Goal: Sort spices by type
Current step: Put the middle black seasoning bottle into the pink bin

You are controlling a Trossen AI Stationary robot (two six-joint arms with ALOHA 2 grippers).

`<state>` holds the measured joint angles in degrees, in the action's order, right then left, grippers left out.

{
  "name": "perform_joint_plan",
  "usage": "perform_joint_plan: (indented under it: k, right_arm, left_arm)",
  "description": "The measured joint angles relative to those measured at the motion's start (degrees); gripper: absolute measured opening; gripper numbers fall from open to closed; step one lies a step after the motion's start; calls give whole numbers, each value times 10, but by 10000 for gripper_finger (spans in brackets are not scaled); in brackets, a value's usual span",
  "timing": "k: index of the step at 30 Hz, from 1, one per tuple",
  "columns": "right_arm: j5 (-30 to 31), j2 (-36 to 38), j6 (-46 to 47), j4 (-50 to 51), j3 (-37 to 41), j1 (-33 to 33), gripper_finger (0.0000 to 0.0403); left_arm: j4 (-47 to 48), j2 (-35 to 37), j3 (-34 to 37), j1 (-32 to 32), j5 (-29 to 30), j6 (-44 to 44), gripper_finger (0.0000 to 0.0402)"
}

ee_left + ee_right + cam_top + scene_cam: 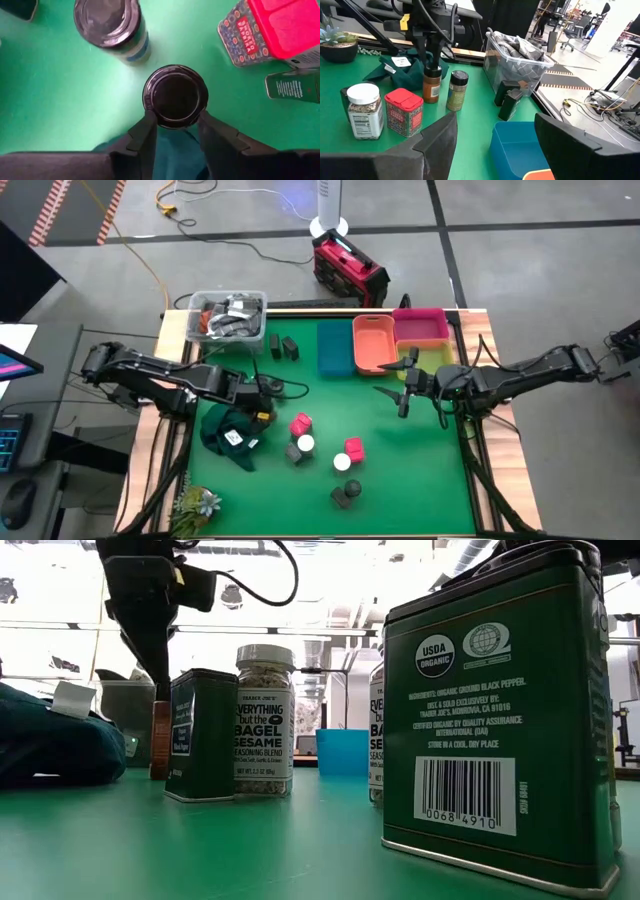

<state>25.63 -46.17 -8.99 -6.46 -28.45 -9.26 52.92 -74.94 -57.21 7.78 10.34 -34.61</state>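
Note:
My left gripper needs to open its fingers, as they meet only the near edge of the brown jar's dark cap, and close around the cap's middle (175,96) before lifting.
My left gripper (177,119) is at a brown jar with a dark cap (431,86), beside the dark green cloth (232,430). A second dark-capped jar (457,90) stands next to it. Red boxes (300,423) (353,448), white-capped jars (305,444) (342,463) and dark round jars (345,498) stand on the green mat. Dark tins (282,345) stand near the far edge. My right gripper (405,388) hovers open near the bins with nothing between its fingers. My left gripper has its two fingertips just over the edge of the brown jar's dark cap (150,102), not yet around it. The fingers come from above, slanting down. The jar stands upright; its base is on the mat.
A blue bin (335,348), an orange bin (373,342), a pink bin (420,328) and a yellow bin (430,362) sit at the far right. A clear tub of clutter (228,315) is at the far left. A small plant (198,502) is at the near left corner.

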Motion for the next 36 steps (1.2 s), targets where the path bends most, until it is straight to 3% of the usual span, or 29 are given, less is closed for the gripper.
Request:
perform_joint_plan:
  k: [17, 22, 32, 36]
  right_arm:
    - [0, 0, 11, 0, 0, 0, 292]
    - [0, 0, 11, 0, 0, 0, 292]
    - [0, 0, 11, 0, 0, 0, 292]
    - [0, 0, 11, 0, 0, 0, 292]
  left_arm:
    - [4, -3, -31, -11, 17, 19, 307]
    - [-1, -29, -31, -12, 58, 39, 313]
    - [-10, -84, -31, -12, 57, 50, 312]
    - [-9, -86, -31, -12, 52, 50, 293]
